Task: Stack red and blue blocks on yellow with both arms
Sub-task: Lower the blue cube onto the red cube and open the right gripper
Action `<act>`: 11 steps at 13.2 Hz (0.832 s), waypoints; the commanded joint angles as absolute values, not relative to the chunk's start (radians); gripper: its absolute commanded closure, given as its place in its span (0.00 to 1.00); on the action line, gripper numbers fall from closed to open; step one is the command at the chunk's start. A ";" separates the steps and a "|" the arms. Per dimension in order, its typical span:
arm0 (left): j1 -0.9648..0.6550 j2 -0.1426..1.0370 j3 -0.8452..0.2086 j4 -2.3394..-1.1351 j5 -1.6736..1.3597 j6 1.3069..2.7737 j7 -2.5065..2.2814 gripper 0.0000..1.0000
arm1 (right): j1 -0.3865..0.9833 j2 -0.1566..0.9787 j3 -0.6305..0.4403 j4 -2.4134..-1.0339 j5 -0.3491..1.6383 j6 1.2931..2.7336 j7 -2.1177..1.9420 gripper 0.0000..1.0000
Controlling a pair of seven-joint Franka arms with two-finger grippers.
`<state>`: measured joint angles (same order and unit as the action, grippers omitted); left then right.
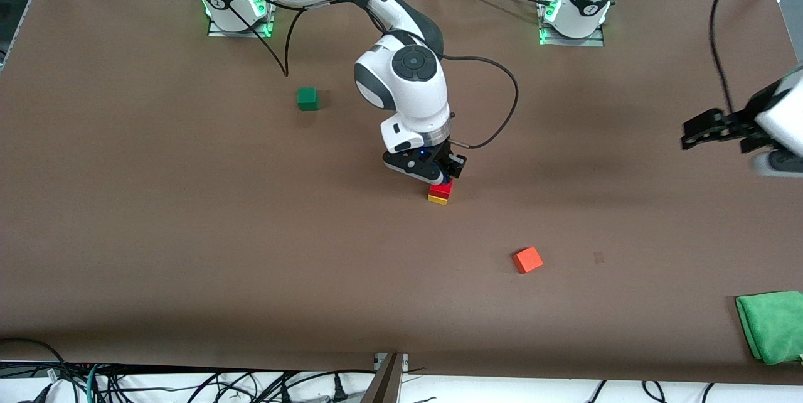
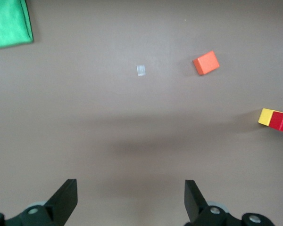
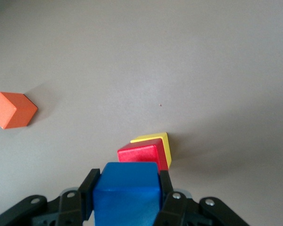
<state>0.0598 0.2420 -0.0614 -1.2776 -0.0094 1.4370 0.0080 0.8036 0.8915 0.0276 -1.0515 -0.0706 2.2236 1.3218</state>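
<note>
My right gripper is to let go of the blue block on top of the red block (image 1: 440, 173) (image 3: 137, 179), so that it becomes the highest piece of the stack.
The red block (image 1: 441, 188) sits on the yellow cube (image 1: 438, 199) near the table's middle; both also show in the right wrist view, red (image 3: 141, 155) on yellow (image 3: 158, 141), and in the left wrist view, red (image 2: 280, 121) and yellow (image 2: 265, 116). My right gripper (image 1: 448, 172) is shut on the blue block (image 3: 127, 195) and holds it just over the red block; in the front view the blue block is almost hidden by the fingers. My left gripper (image 1: 696, 132) is open and empty, up over the table's edge at the left arm's end, where that arm waits.
A lighter orange-red cube (image 1: 527, 260) lies nearer the front camera than the stack. A dark green cube (image 1: 307, 98) lies toward the right arm's end, nearer the bases. A green cloth (image 1: 771, 326) lies at the front corner at the left arm's end.
</note>
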 commanded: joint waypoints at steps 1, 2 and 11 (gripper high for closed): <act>0.055 0.186 -0.041 -1.385 -0.049 1.465 0.018 0.00 | 0.821 0.925 0.015 -1.000 -0.113 2.223 1.336 0.98; 0.058 0.193 -0.041 -1.384 -0.049 1.466 0.018 0.00 | 0.824 0.930 0.012 -1.002 -0.132 2.223 1.335 0.98; 0.058 0.196 -0.046 -1.374 -0.035 1.456 0.023 0.00 | 0.828 0.948 0.009 -1.000 -0.137 2.226 1.333 0.00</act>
